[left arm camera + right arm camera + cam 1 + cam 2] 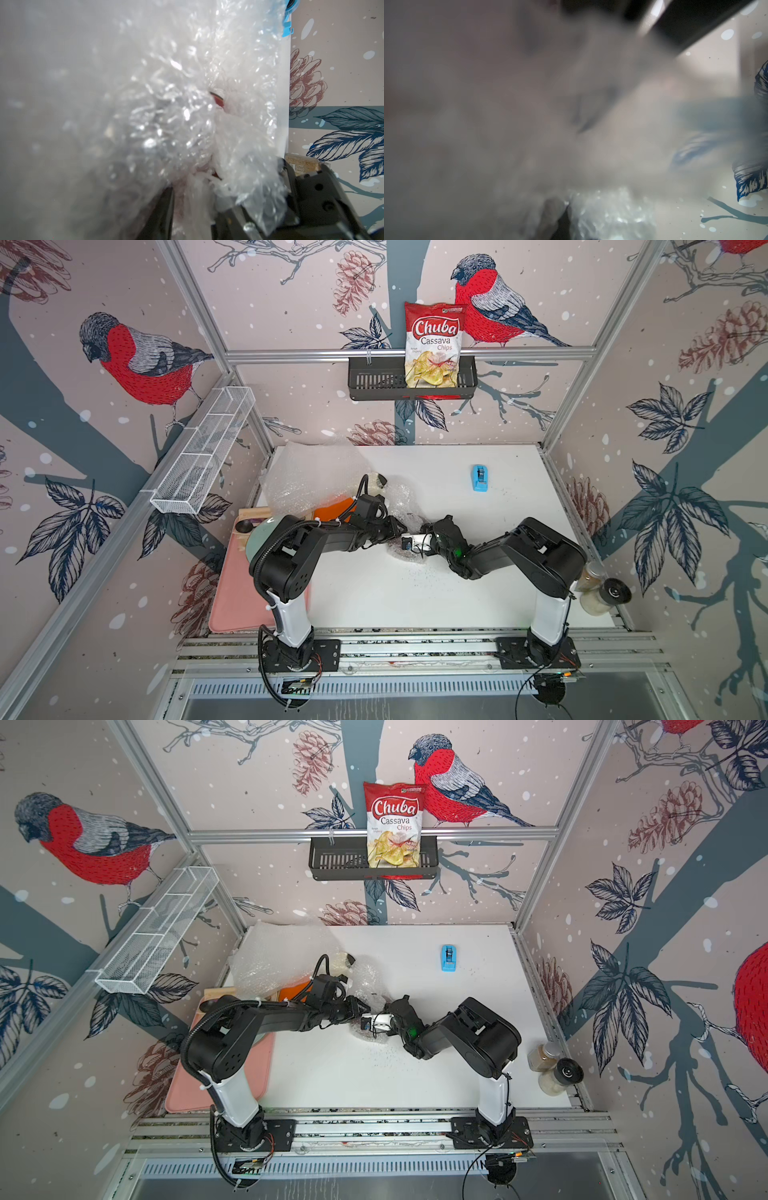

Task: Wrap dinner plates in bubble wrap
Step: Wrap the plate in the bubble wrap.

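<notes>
I can see bubble wrap running loosely between my left gripper's fingers, so next I close my left gripper on the bundle (406, 555) and pin it before my right gripper backs off.
Mid-table lies a bundle of bubble wrap (405, 510) around the dark red plate (218, 100), of which only a red sliver shows in the left wrist view. My left gripper (400, 529) is at the bundle's left side. In the left wrist view the left gripper (195, 201) has its jaws apart, with a band of wrap running loosely between them. My right gripper (423, 529) meets the bundle from the right and is shut on the wrap, which blurs over its lens (608, 214). The orange plate (332, 508) and cream plate (378, 480) lie partly under loose bubble wrap sheets (311, 477).
A pale green plate (258, 539) sits on the pink tray (237, 593) at the left edge. A blue tape dispenser (479, 478) stands at the back right. Two spice jars (594, 585) lie at the right edge. A chips bag (434, 344) sits in the wall shelf.
</notes>
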`<state>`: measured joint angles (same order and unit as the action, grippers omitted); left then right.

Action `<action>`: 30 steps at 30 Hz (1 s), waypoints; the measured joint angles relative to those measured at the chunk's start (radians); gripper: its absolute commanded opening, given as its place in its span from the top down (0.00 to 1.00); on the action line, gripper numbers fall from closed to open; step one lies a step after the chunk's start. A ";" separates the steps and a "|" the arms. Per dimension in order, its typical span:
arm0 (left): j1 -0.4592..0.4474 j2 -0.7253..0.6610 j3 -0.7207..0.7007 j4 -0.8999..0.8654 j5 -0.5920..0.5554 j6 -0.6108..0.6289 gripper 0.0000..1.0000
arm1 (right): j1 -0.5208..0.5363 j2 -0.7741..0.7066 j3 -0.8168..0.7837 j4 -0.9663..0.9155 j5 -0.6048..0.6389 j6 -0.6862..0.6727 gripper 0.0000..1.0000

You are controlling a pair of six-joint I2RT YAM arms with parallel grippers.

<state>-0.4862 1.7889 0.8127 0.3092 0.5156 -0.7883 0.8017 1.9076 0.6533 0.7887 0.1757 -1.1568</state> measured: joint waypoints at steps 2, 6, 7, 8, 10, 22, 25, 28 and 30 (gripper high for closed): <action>0.002 -0.016 -0.009 0.025 0.008 -0.034 0.31 | 0.003 0.003 0.002 0.004 0.008 -0.021 0.99; -0.030 -0.004 0.034 0.027 -0.001 -0.050 0.22 | 0.008 0.005 0.005 0.003 0.021 -0.026 0.99; -0.040 0.007 0.060 0.012 -0.012 -0.050 0.21 | 0.009 0.005 0.006 0.002 0.023 -0.031 0.99; -0.053 0.022 0.088 -0.003 -0.030 -0.048 0.20 | 0.011 0.004 0.008 -0.002 0.027 -0.038 0.99; -0.074 0.049 0.135 -0.047 -0.059 -0.037 0.18 | 0.015 0.003 0.010 -0.010 0.035 -0.044 0.99; -0.092 0.156 0.221 -0.138 -0.156 0.009 1.00 | 0.025 -0.104 0.001 -0.100 0.031 -0.024 0.49; -0.092 0.154 0.183 -0.074 -0.146 -0.006 1.00 | 0.004 -0.219 -0.030 -0.159 -0.027 0.058 0.29; -0.092 0.150 0.156 -0.027 -0.146 -0.023 1.00 | -0.034 -0.369 -0.060 -0.193 -0.062 0.202 0.26; -0.092 0.141 0.137 -0.006 -0.148 -0.043 1.00 | -0.070 -0.463 -0.076 -0.207 -0.099 0.348 0.21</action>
<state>-0.5785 1.9301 0.9493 0.3027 0.3676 -0.8310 0.7315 1.4448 0.5777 0.5816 0.0769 -0.8093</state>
